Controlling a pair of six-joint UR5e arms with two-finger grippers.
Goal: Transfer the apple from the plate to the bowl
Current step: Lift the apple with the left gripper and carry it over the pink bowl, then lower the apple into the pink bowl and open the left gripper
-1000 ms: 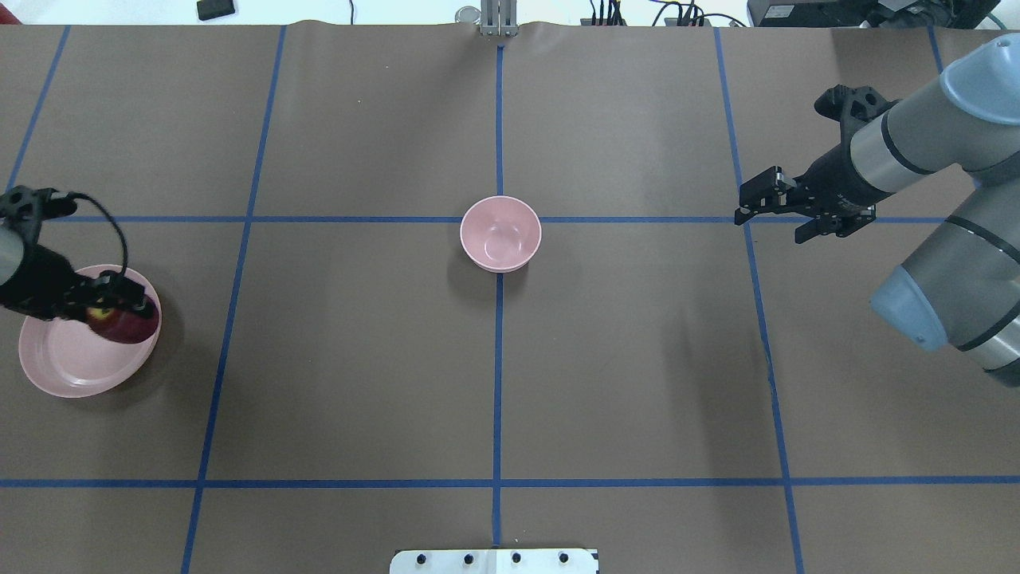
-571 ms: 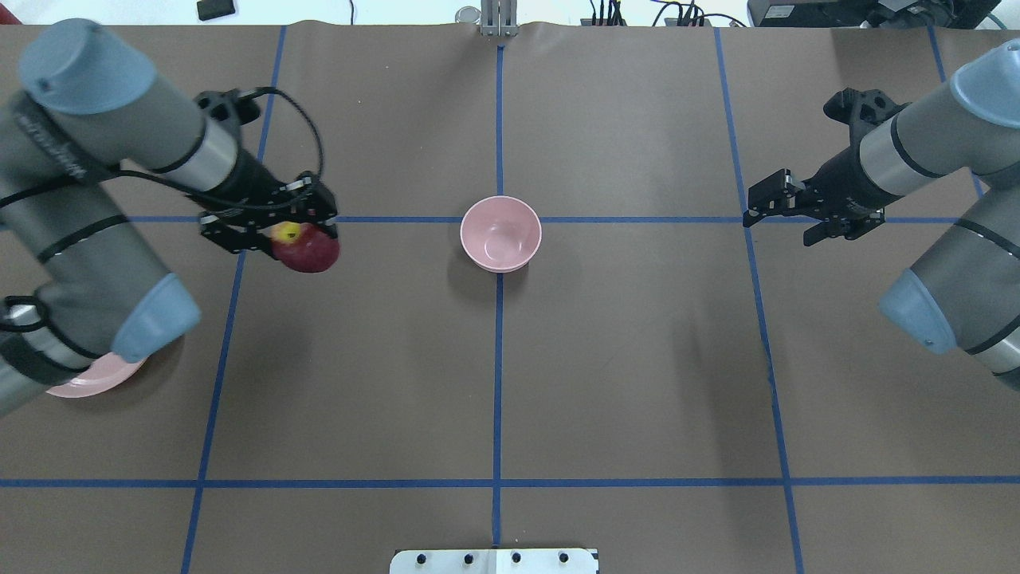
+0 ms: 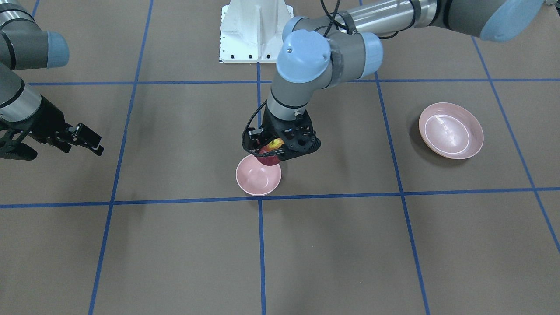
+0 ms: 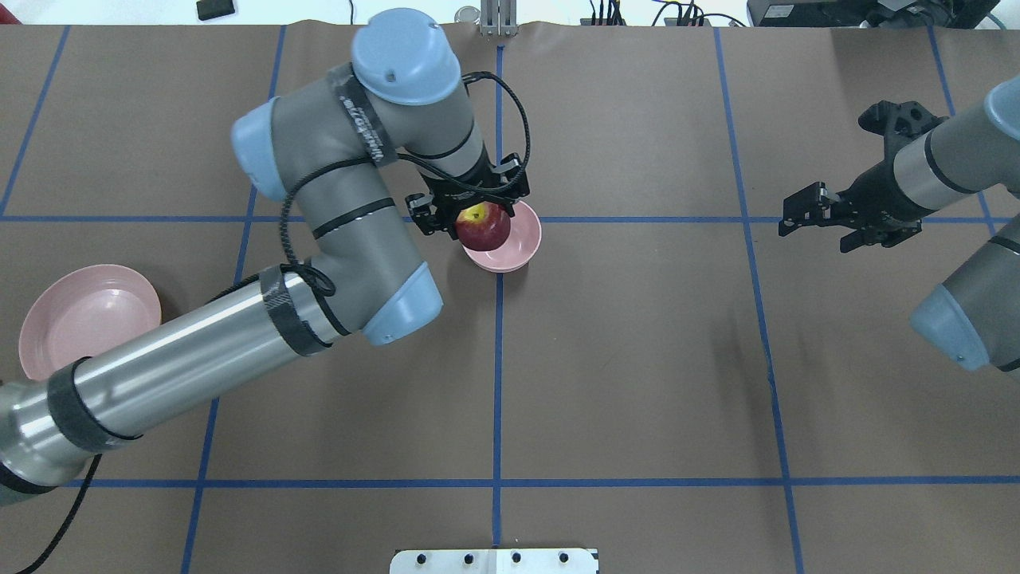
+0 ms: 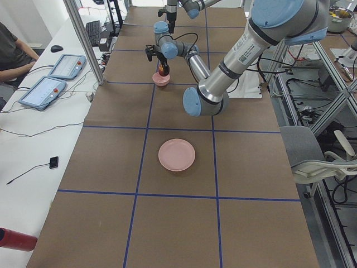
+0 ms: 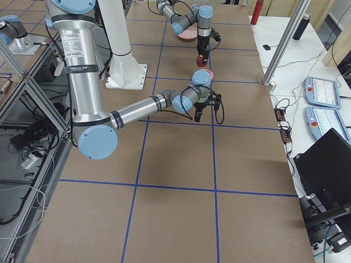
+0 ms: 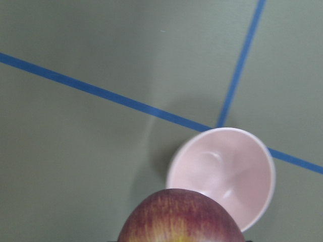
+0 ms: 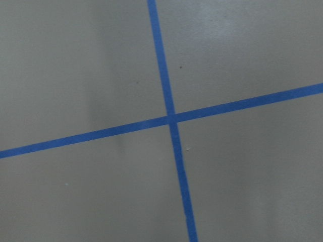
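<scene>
I need to use my left gripper to set the dark red apple free inside the small pink bowl (image 3: 255,171) (image 7: 229,201), toward my right arm.
My left gripper (image 4: 476,215) is shut on the dark red apple (image 4: 483,227) and holds it in the air over the near-left rim of the small pink bowl (image 4: 519,243). The front view shows the apple (image 3: 269,156) above the bowl's (image 3: 256,179) back edge, not touching it. The left wrist view shows the apple's top (image 7: 181,217) and the bowl (image 7: 229,176) below. The wide pink plate (image 4: 84,327) lies bare at the far left; it also shows in the front view (image 3: 451,130). My right gripper (image 4: 817,217) is open and holds nothing at the right.
Blue tape lines (image 4: 497,359) cross the brown table. A white mounting plate (image 4: 494,561) sits at the near edge. My left arm's elbow (image 4: 343,239) stretches over the table's left half. An operator (image 5: 14,53) sits at the side.
My left gripper has carried the apple from above the plate rightward to above the bowl. The plate is bare now. My right gripper has drifted a little to the right.
</scene>
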